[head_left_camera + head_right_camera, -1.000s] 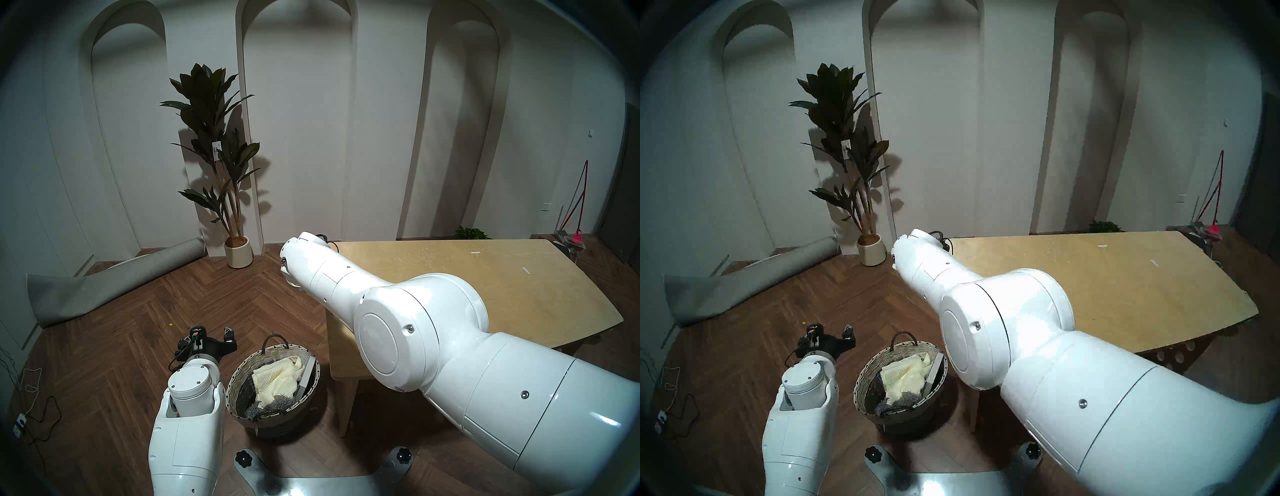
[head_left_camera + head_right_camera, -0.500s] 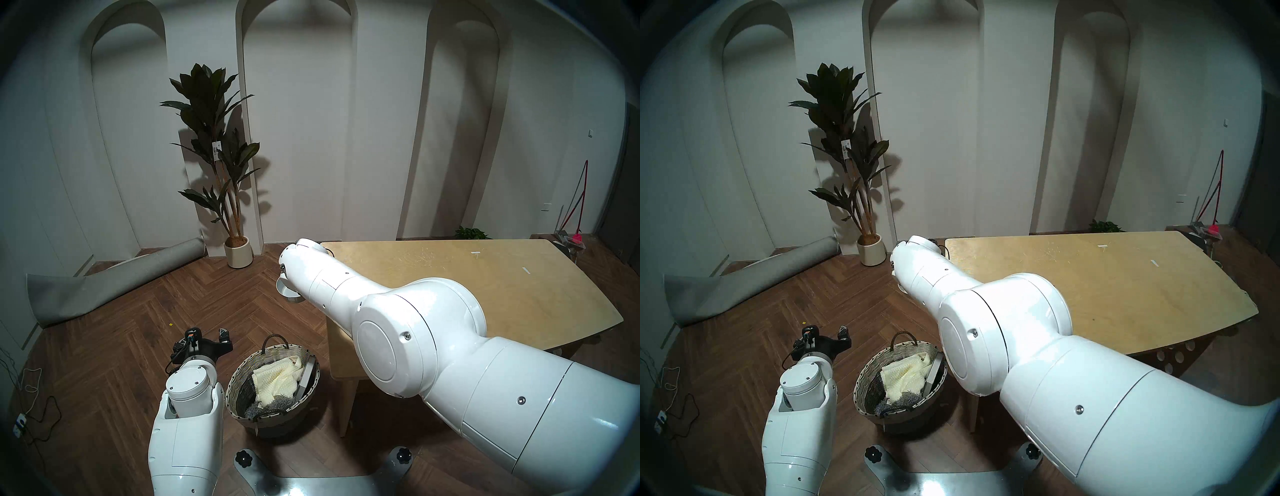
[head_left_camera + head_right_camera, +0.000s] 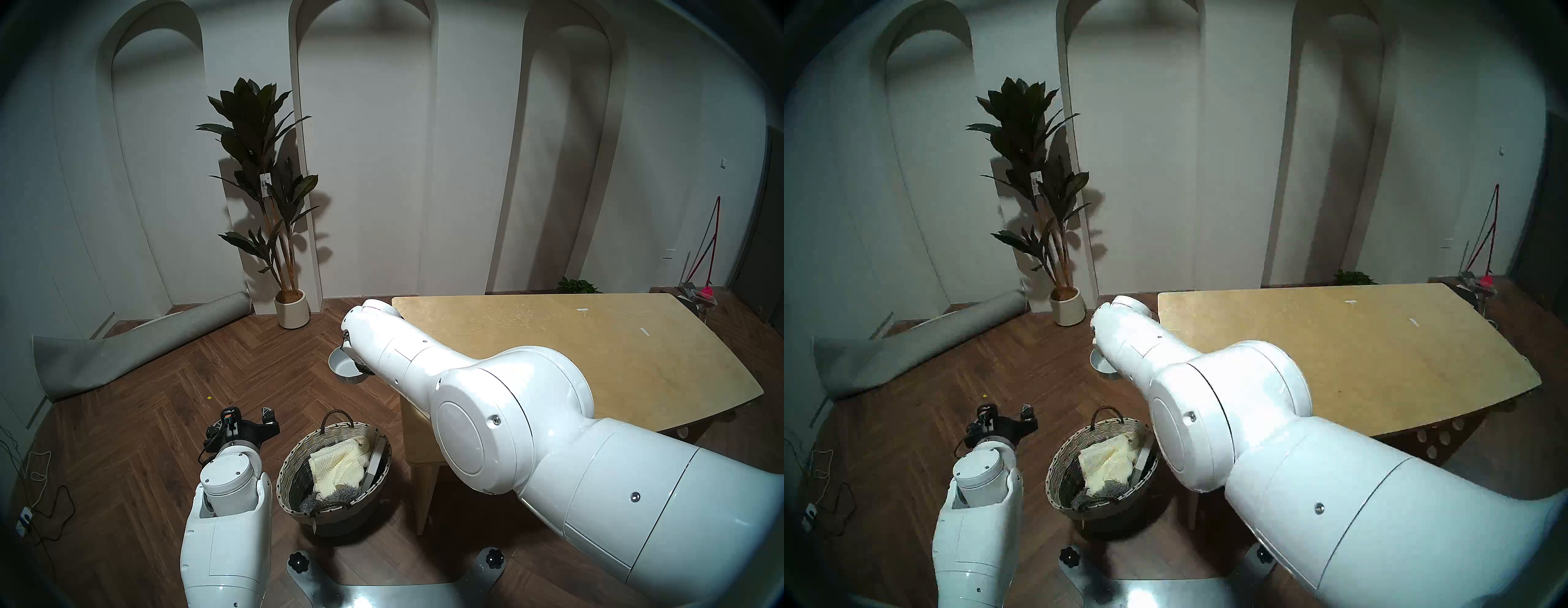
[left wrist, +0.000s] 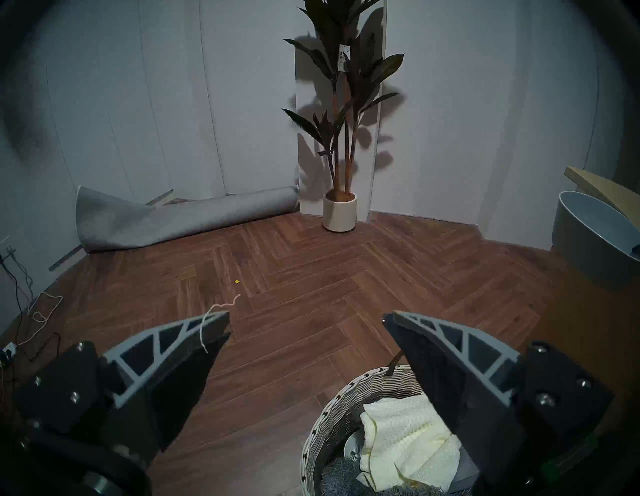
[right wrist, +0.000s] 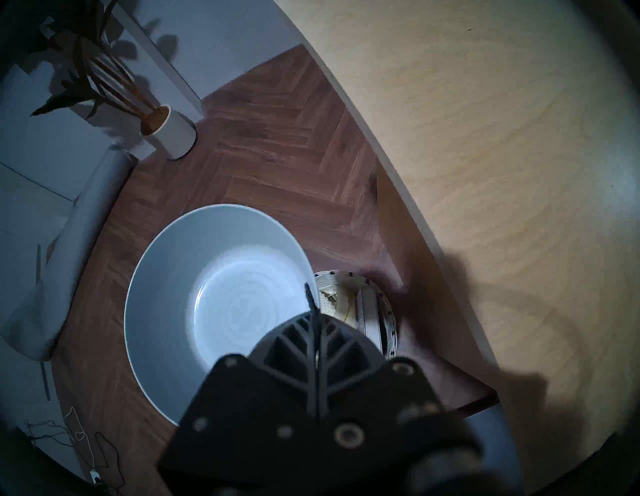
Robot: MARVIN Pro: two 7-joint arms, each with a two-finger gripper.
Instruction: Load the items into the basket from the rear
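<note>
The bowl, now held in the air above the floor, will be let go by my right gripper on the cream-yellow towel in the basket [image 3: 352,461], beside the flat white box.
My right gripper [image 5: 310,298] is shut on the rim of the pale grey-white bowl [image 5: 221,294]. It holds the bowl [image 3: 344,366] in the air just off the table's left edge, above the floor and beyond the basket. The wicker basket [image 3: 292,458] stands on the floor by the table leg. It holds the cream-yellow towel [image 3: 339,465], a grey shaggy cloth [image 3: 335,496] and a flat white box [image 3: 375,460]. My left gripper [image 4: 306,318] is open and empty, low over the floor left of the basket [image 4: 332,408]. The bread loaf is hidden.
The wooden table [image 3: 551,348] fills the right side. A cream plant pot [image 3: 292,309] stands by the back wall, with a rolled grey carpet [image 3: 127,348] to its left. Cables [image 3: 38,501] lie on the floor at far left.
My right arm has swung left off the table edge and lowered a little, bringing the bowl out from behind the wrist. My left gripper has drawn back slightly to the left.
</note>
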